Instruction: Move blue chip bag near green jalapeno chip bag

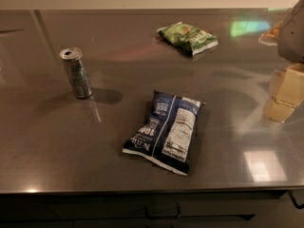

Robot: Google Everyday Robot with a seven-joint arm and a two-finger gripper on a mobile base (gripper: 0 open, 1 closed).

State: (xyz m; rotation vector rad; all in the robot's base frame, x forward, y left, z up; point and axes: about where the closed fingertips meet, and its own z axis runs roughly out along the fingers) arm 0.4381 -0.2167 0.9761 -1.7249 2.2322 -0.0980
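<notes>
The robot's gripper will close on the far half (180, 112) of the blue chip bag, the part toward the green jalapeno chip bag.
The blue chip bag (166, 131) lies flat on the dark countertop (57, 146), front of centre, with its white nutrition panel facing up. The green jalapeno chip bag (188, 37) lies farther back, slightly to the right, well apart from the blue bag. My gripper (285, 94) is at the right edge of the view, above the counter, to the right of the blue bag. It touches neither bag and holds nothing that I can see.
A silver drink can (76, 73) stands upright at the left, apart from both bags. The counter's front edge runs along the bottom, with drawers below. A wall runs behind the counter.
</notes>
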